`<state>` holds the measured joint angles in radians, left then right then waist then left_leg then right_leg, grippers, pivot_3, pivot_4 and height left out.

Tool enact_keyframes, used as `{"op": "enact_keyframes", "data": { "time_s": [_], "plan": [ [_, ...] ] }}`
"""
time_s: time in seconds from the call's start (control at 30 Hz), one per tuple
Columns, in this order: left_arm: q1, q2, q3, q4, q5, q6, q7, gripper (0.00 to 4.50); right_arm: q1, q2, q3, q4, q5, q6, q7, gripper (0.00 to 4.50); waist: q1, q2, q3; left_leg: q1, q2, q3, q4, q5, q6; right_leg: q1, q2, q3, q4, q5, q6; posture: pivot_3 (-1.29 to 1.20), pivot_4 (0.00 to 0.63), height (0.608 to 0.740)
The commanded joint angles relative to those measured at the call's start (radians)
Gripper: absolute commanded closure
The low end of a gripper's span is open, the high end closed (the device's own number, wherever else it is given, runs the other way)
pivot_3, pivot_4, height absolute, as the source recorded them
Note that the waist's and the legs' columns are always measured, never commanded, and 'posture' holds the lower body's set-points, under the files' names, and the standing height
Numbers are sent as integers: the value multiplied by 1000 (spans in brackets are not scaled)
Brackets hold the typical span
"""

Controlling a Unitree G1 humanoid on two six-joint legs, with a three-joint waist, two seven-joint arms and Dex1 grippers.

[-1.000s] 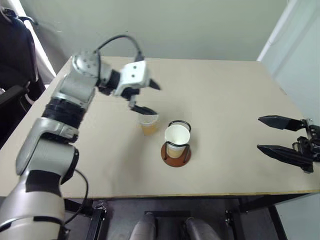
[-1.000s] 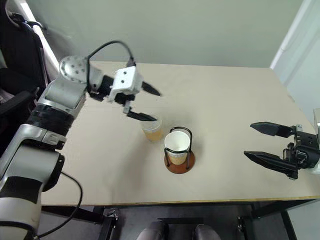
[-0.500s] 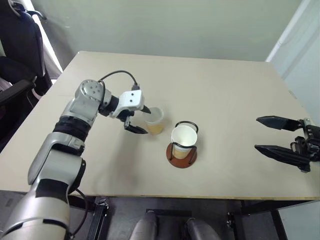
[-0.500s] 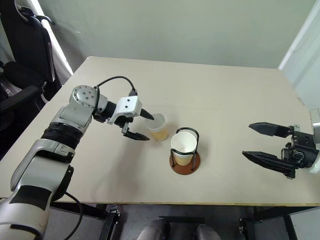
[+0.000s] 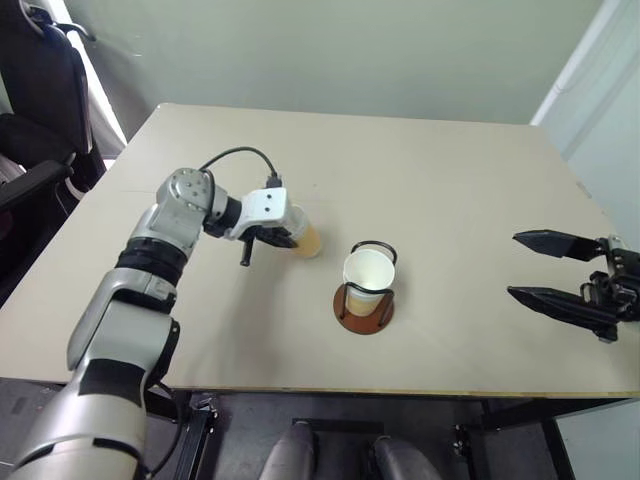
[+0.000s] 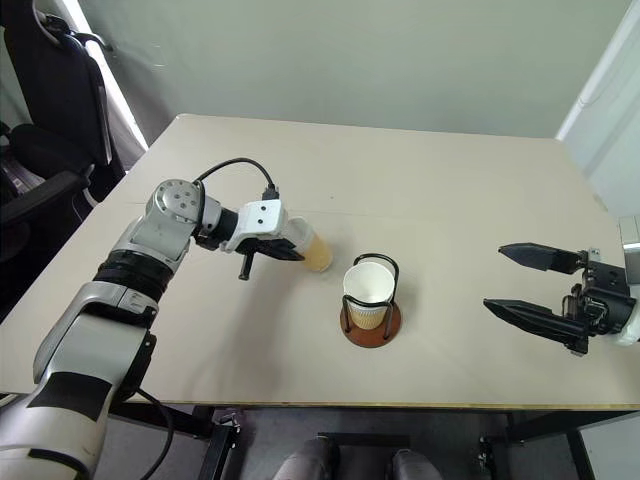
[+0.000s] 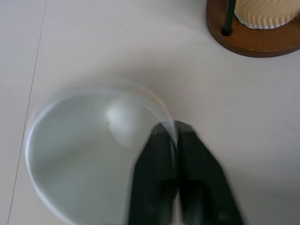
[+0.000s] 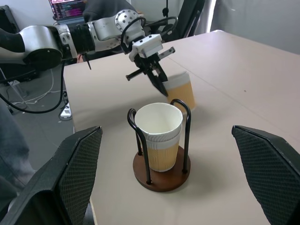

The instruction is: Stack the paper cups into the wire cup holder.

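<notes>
The robot's left gripper should release the tan paper cup inside the white opening of the cups (image 5: 367,271) in the holder.
A tan ribbed paper cup (image 5: 306,241) is tilted just left of the wire cup holder (image 5: 365,309), its white mouth turned toward my left gripper (image 5: 284,238). That gripper is shut on the cup's rim wall, one finger inside and one outside, as the left wrist view shows with the cup's white inside (image 7: 84,154) beside the fingers (image 7: 157,178). The holder's black loops rise from a brown disc base (image 8: 161,177) and hold nested paper cups (image 8: 159,124). My right gripper (image 5: 515,265) hangs open, far to the right of the holder, with nothing between its fingers.
The pale tan table (image 5: 440,190) reaches to a front edge (image 5: 400,390) just below the holder. A dark chair (image 5: 35,110) stands past the table's left side. A black cable (image 5: 235,155) loops above the left wrist.
The left gripper came down around the loose cup and shut on its rim. The cup, upright before, now leans over. The right gripper kept still. The camera shifted early on.
</notes>
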<state>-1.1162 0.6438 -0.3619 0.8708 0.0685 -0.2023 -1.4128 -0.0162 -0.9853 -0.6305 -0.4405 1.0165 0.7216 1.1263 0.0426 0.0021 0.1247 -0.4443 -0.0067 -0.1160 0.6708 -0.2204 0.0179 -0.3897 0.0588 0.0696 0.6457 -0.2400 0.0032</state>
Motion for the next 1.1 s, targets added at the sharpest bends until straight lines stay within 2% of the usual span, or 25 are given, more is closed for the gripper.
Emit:
{"op": "enact_keyframes", "data": {
  "time_s": [0.03,0.13,0.2,0.37,0.47,0.53,0.7,1.0,1.1],
  "plan": [
    [-59,17,70,-126,-83,60,-110,4478,11,-18,-57,-21,13,-6,9,0,0,0,0,0,0,0,0,0,0,0,0,0,0,0,0,0,150,740],
    [-129,37,90,-366,-328,329,-197,4478,12,-25,-57,-8,6,-12,19,0,1,-2,1,-3,0,0,1,0,0,-2,0,0,0,0,0,0,150,740],
    [-176,55,82,-476,-460,424,-202,4478,0,-28,-43,7,-4,-20,23,0,2,-2,1,-9,0,0,4,0,0,-6,0,-1,0,1,2,0,150,740],
    [-267,40,88,-554,-584,502,-202,4478,-32,-25,-1,26,-25,-36,20,0,0,1,0,-2,0,12,5,-3,5,-2,-2,8,-1,1,5,0,150,740],
    [-243,123,-33,-661,-681,494,-202,4478,-48,-21,20,29,-32,-41,11,0,-9,2,1,8,0,16,2,-4,7,6,-3,12,0,0,7,0,150,740],
    [-225,162,-114,-679,-657,432,-202,4478,-49,-20,22,28,-35,-42,9,0,-14,3,1,9,0,16,2,-4,7,5,-3,13,0,0,6,0,150,740],
    [-216,173,-222,-626,-548,276,-202,4478,-34,-16,5,13,-32,-38,5,0,-12,3,1,9,0,16,3,-3,7,5,-3,13,1,0,5,0,150,740],
    [-194,215,-295,-716,-586,256,-202,4478,27,-12,-61,-25,-9,-30,8,0,-13,3,1,7,0,18,1,-5,8,3,-4,13,0,0,5,0,150,740],
    [-197,216,-306,-697,-560,235,-202,4478,31,-11,-58,-23,-10,-35,8,0,-13,3,1,7,0,18,1,-5,8,3,-4,13,0,0,5,0,150,740]
  ]
}}
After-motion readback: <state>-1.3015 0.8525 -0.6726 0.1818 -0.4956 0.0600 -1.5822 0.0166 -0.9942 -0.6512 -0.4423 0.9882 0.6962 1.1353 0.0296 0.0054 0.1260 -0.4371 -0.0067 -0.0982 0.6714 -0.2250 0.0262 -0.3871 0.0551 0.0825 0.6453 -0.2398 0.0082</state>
